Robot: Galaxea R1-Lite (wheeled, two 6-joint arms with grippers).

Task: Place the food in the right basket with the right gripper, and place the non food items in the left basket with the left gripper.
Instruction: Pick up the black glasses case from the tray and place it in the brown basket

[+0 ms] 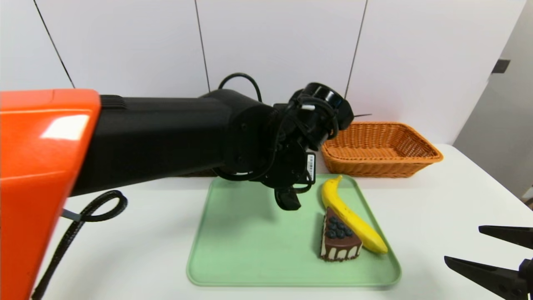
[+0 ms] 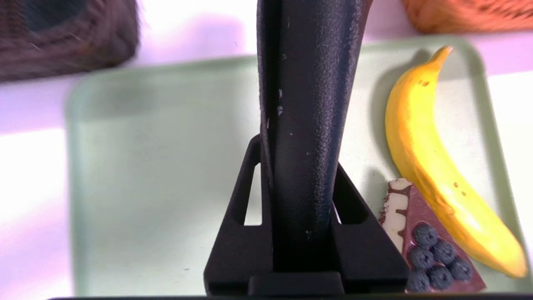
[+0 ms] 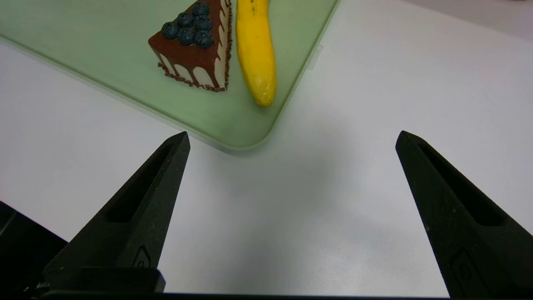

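I should let go of the black case, which now hangs over the green tray, with my left gripper in the end of the dark basket nearer the orange basket (image 1: 213, 143) (image 2: 50, 14).
My left gripper (image 2: 297, 154) hangs over the green tray (image 1: 250, 250), shut on a flat black fabric case (image 2: 308, 83) that stands up between its fingers. In the head view this gripper (image 1: 287, 200) sits just left of the banana's tip. On the tray's right side lie the yellow banana (image 1: 352, 218) and, against it, the chocolate cake wedge (image 1: 339, 239) topped with blueberries. The orange right basket (image 1: 381, 148) stands behind the tray and looks empty. A corner of the dark left basket (image 2: 62, 37) shows in the left wrist view. My right gripper (image 1: 464, 243) rests open near the table's right front.
The bulky left arm (image 1: 166, 137) spans the scene from the left and hides most of the dark basket in the head view. A black cable (image 1: 83, 216) loops over the table at the left. The right gripper (image 3: 293, 135) points at the tray's near corner (image 3: 245, 137) over bare white table.
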